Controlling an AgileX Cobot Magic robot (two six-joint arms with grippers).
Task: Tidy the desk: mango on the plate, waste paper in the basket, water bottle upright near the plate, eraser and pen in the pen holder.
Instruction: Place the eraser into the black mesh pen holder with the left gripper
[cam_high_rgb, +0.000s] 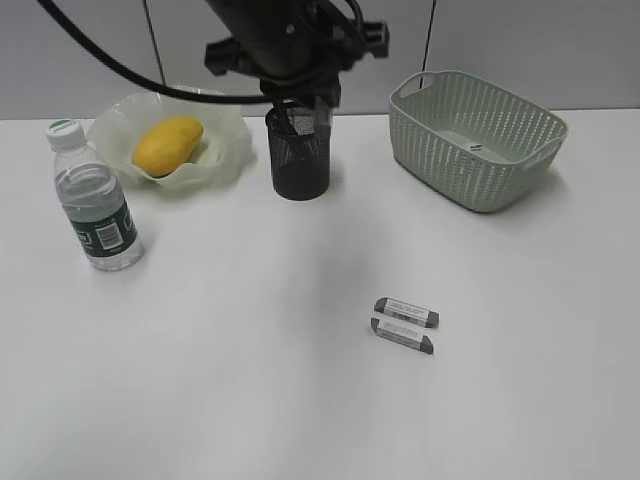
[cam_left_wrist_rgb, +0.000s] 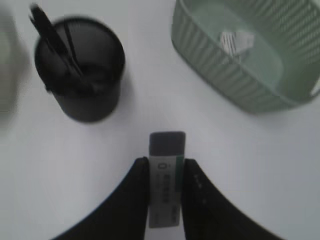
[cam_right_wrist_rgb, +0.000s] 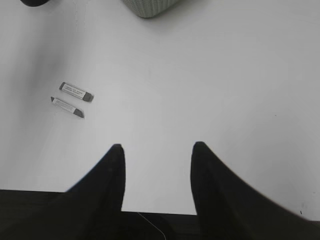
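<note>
Next, my left gripper lets go of the grey-and-white eraser inside the black mesh pen holder (cam_high_rgb: 300, 152) (cam_left_wrist_rgb: 85, 64), next to the black pen.
My left gripper (cam_left_wrist_rgb: 166, 165) is shut on a grey-and-white eraser (cam_left_wrist_rgb: 167, 142) and holds it above the desk (cam_high_rgb: 250, 380), just right of the black mesh pen holder (cam_left_wrist_rgb: 80, 75). A black pen (cam_left_wrist_rgb: 55, 42) stands in the holder. In the exterior view the left arm hangs over the pen holder (cam_high_rgb: 298, 152). Two more erasers (cam_high_rgb: 406, 312) (cam_high_rgb: 402, 335) lie on the desk. The mango (cam_high_rgb: 168, 144) lies on the plate (cam_high_rgb: 225, 150). The water bottle (cam_high_rgb: 95, 200) stands upright left of the plate. The waste paper (cam_left_wrist_rgb: 237, 40) lies in the basket (cam_high_rgb: 480, 140). My right gripper (cam_right_wrist_rgb: 156, 150) is open and empty.
The right wrist view shows the two loose erasers (cam_right_wrist_rgb: 76, 92) (cam_right_wrist_rgb: 67, 107) to the left of the right gripper, and a corner of the basket (cam_right_wrist_rgb: 150, 7) at the top. A grey wall runs behind the desk.
</note>
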